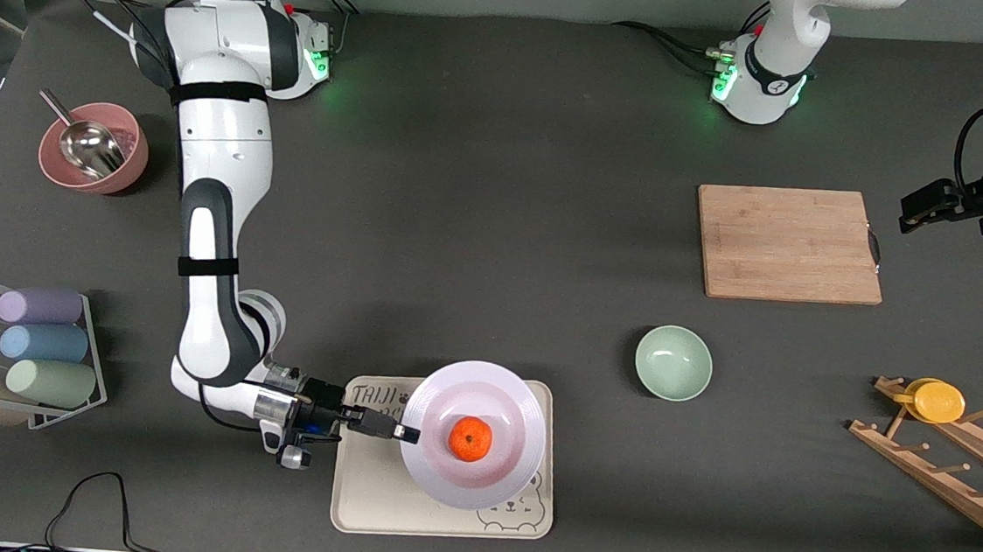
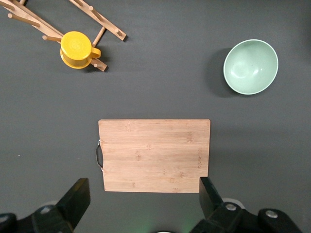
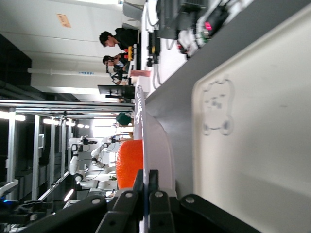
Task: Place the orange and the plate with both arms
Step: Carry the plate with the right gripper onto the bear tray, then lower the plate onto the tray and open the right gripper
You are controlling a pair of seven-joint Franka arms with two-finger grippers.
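Note:
My right gripper is going to set the plate down flat, orange and all. It will let go of it on the middle of the cream bear tray [image 1: 456,430] [image 3: 257,174].
The white, faintly lavender plate [image 1: 474,433] is over the cream bear tray [image 1: 369,494], with the orange [image 1: 471,439] in its middle. My right gripper [image 1: 405,433] is shut on the plate's rim at the edge toward the right arm's end of the table. In the right wrist view the fingers [image 3: 147,180] clamp the thin plate edge [image 3: 158,145], with the orange [image 3: 130,162] on the plate and the tray [image 3: 262,145] below it. My left gripper [image 1: 913,217] is open and empty, held high beside the cutting board; its fingers [image 2: 77,196] frame the board's edge.
A wooden cutting board [image 1: 788,243] lies toward the left arm's end. A pale green bowl [image 1: 673,362] stands nearer the camera than it. A wooden rack with a yellow cup [image 1: 938,401] is at the table's edge. A pink bowl with a scoop [image 1: 94,146] and a cup rack [image 1: 39,346] stand at the right arm's end.

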